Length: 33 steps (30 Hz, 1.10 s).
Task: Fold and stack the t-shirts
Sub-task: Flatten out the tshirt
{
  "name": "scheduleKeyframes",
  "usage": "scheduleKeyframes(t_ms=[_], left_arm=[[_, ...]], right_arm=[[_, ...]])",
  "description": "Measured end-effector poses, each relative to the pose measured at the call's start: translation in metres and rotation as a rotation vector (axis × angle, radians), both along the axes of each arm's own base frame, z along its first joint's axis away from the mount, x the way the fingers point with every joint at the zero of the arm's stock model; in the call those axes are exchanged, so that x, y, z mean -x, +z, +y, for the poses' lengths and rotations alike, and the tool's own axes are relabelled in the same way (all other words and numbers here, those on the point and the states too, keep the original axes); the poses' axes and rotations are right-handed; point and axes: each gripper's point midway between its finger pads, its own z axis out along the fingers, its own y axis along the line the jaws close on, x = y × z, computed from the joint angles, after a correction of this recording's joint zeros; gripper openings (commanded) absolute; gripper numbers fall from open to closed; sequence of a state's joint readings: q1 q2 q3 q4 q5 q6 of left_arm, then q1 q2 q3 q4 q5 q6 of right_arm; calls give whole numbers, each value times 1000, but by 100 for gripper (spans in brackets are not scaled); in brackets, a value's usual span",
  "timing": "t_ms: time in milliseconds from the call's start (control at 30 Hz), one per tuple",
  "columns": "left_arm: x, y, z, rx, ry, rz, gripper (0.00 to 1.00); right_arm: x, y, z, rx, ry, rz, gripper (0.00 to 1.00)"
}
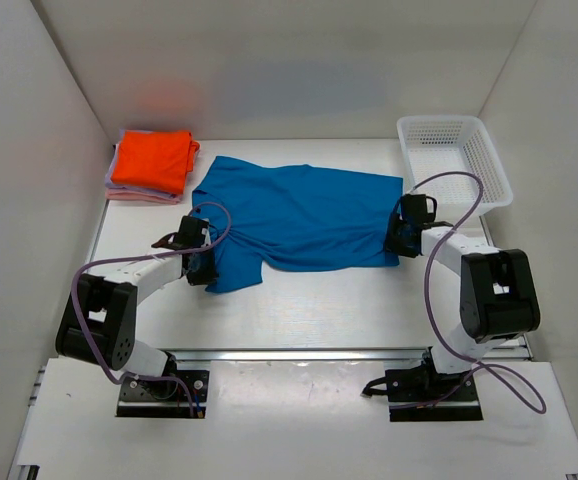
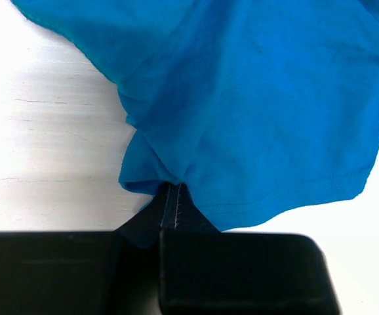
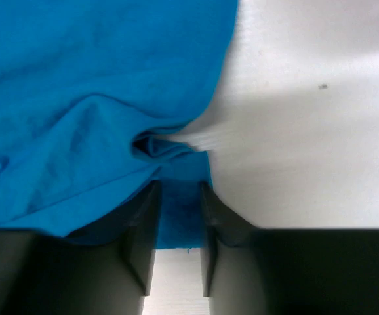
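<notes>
The blue t-shirt's hem is bunched by a fold next to its near corner, so next I grab that corner (image 3: 181,226) with my right gripper and pull the hem straight before both grippers lift.
A bright blue t-shirt (image 1: 299,215) lies spread flat across the middle of the table. My left gripper (image 1: 201,262) is shut on the blue t-shirt at its near left sleeve corner; in the left wrist view my gripper (image 2: 170,187) pinches bunched cloth (image 2: 255,98). My right gripper (image 1: 399,235) is at the shirt's right hem. In the right wrist view my gripper (image 3: 178,187) is open, its jaws apart with the blue hem (image 3: 78,98) lying between them. A folded orange t-shirt (image 1: 151,160) rests on folded pale pink ones (image 1: 129,195) at the far left.
A white mesh basket (image 1: 454,160) stands at the far right corner. White walls enclose the table on three sides. Bare table (image 1: 329,305) lies between the shirt and the arm bases.
</notes>
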State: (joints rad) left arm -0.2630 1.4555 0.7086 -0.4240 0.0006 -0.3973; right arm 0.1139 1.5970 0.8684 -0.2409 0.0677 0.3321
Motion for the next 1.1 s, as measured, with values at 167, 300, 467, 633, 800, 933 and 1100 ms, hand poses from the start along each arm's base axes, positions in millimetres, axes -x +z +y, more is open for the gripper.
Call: scheduleKeyframes(t_ms=[167, 300, 467, 633, 800, 933, 1100], left_arm=[[0, 0, 0, 0, -4, -3, 0], [0, 0, 0, 2, -4, -7, 0], [0, 0, 0, 4, -5, -8, 0], [0, 0, 0, 5, -6, -10, 0], [0, 0, 0, 5, -7, -13, 0], [0, 0, 0, 6, -6, -12, 0], [0, 0, 0, 7, -7, -13, 0]], right_arm=[[3, -6, -5, 0, -20, 4, 0], [3, -5, -7, -2, -24, -4, 0], [19, 5, -6, -17, -19, -28, 1], [45, 21, -1, -48, -8, -72, 0], [78, 23, 4, -111, -9, -74, 0], [106, 10, 14, -158, 17, 11, 4], [131, 1, 26, -182, 68, 110, 41]])
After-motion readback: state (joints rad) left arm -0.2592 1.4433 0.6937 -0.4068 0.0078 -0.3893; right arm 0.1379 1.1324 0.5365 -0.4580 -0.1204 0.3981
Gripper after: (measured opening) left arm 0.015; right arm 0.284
